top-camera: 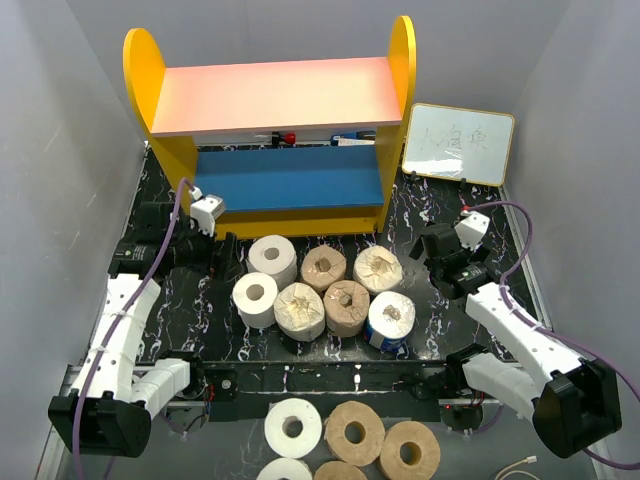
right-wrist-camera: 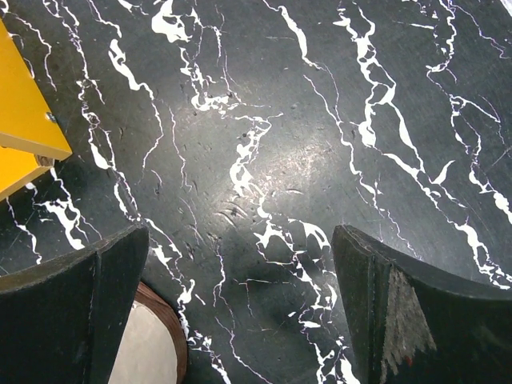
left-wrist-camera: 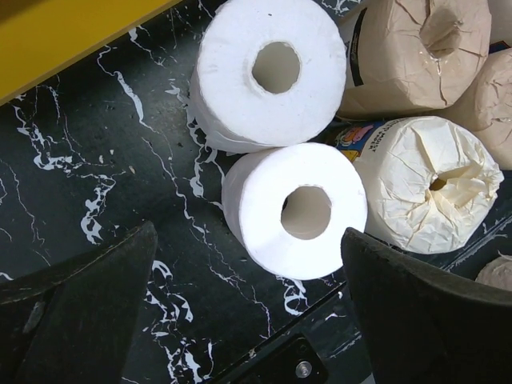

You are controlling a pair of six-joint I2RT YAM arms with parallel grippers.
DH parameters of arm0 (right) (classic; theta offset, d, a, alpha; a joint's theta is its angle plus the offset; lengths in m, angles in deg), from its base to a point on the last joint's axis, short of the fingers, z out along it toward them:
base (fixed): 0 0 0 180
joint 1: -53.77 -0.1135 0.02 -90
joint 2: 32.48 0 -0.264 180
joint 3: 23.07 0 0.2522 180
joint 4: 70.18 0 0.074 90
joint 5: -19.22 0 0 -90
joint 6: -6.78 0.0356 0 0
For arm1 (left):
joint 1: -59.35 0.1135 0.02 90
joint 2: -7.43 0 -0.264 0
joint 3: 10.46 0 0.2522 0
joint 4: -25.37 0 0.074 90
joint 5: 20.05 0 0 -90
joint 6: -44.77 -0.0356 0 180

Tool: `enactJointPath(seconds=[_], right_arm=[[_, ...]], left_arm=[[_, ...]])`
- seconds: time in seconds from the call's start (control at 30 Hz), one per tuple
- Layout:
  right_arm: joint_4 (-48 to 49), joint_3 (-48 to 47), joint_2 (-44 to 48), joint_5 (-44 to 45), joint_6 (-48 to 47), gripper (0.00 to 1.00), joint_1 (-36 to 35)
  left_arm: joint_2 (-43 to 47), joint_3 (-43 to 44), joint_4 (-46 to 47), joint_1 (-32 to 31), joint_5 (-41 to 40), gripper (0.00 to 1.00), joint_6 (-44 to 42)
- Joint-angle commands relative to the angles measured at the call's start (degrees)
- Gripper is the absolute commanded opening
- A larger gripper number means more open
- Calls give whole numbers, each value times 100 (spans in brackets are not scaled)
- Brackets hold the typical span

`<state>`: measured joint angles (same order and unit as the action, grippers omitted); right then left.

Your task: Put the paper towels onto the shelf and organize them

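I need to close my right gripper on the near-side rim point(top-camera: 344, 315) of the front tan roll, which stands between the cream roll and the blue-wrapped roll.
Seven paper towel rolls stand clustered on the black marbled mat in front of the shelf point(top-camera: 270, 95): two white point(top-camera: 272, 257) point(top-camera: 255, 298), tan and cream wrapped ones point(top-camera: 323, 267) point(top-camera: 299, 310) point(top-camera: 346, 305) point(top-camera: 378, 268), and a blue-wrapped one point(top-camera: 391, 318). The shelf's pink and blue boards hold no rolls. My left gripper point(top-camera: 218, 252) is open and empty just left of the white rolls; its wrist view shows the nearer white roll point(left-wrist-camera: 296, 210) ahead of the gripper point(left-wrist-camera: 248, 320). My right gripper point(top-camera: 432, 247) is open and empty right of the cluster, over bare mat point(right-wrist-camera: 240, 320).
A small whiteboard point(top-camera: 458, 142) with writing leans right of the shelf. Small items lie at the back of the blue board point(top-camera: 290, 136). Several more rolls point(top-camera: 354, 432) sit off the mat near the arm bases. The shelf's yellow foot point(right-wrist-camera: 24, 128) and a roll's edge point(right-wrist-camera: 148, 352) show in the right wrist view.
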<state>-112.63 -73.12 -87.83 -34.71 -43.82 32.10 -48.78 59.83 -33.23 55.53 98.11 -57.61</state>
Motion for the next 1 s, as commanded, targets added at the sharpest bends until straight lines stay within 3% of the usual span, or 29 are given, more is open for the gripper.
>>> enactJointPath(seconds=[0.0, 0.5, 0.57, 0.63, 0.7, 0.77, 0.97], right_arm=[[-1, -295, -22, 239, 146, 99, -29], [537, -32, 364, -34, -402, 99, -28], [416, -306, 412, -732, -650, 99, -28], [412, -676, 433, -2071, -944, 98, -42], [-209, -1460, 191, -2946, -938, 98, -151], [-1245, -2383, -299, -3063, -1092, 98, -372], [-3614, -4843, -938, -1746, -1493, 98, -1554]], left_arm=[[325, 146, -167, 60, 434, 99, -174], [314, 92, -60, 116, 366, 99, -30], [297, 113, -33, 118, 168, 99, 83], [391, 147, -51, 134, 3, 99, 125], [541, 185, -9, 259, -107, 99, 241], [508, 300, -77, 476, 75, 99, 310], [242, 406, -75, 690, 43, 99, 284]])
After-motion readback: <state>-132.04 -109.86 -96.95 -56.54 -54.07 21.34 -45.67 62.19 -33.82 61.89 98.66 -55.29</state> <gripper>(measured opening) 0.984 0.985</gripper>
